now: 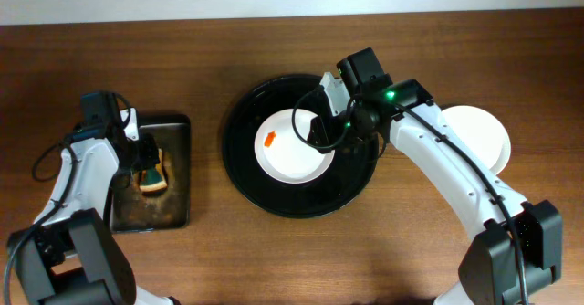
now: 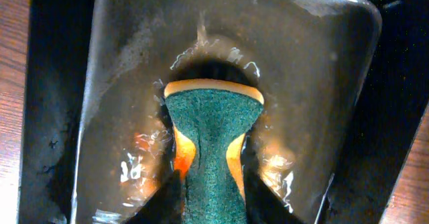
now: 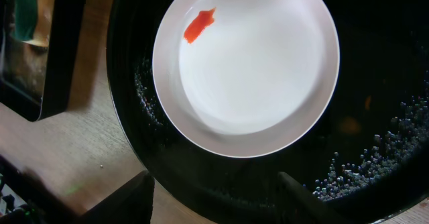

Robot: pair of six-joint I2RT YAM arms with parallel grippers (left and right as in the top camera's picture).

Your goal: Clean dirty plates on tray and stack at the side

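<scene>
My right gripper is going to close on the dirty white plate's rim (image 1: 332, 157) (image 3: 324, 112), on the side that faces the stack of clean plates.
One dirty white plate (image 1: 292, 150) with an orange-red smear lies on the round black tray (image 1: 246, 173); it also shows in the right wrist view (image 3: 255, 70), on the wet tray (image 3: 375, 117). My right gripper (image 1: 330, 122) hovers open and empty above the plate's far right rim; its fingers (image 3: 214, 197) frame the tray's edge. Clean white plates (image 1: 479, 136) lie stacked at the right, partly hidden by the right arm. My left gripper (image 1: 151, 163) is shut on a green and yellow sponge (image 2: 211, 143) over the small rectangular tray (image 2: 315, 70).
The small rectangular black tray (image 1: 173, 195) lies at the left, wet and with orange residue. Bare wooden tabletop (image 1: 274, 259) lies in front of both trays. The table's far edge meets a white wall.
</scene>
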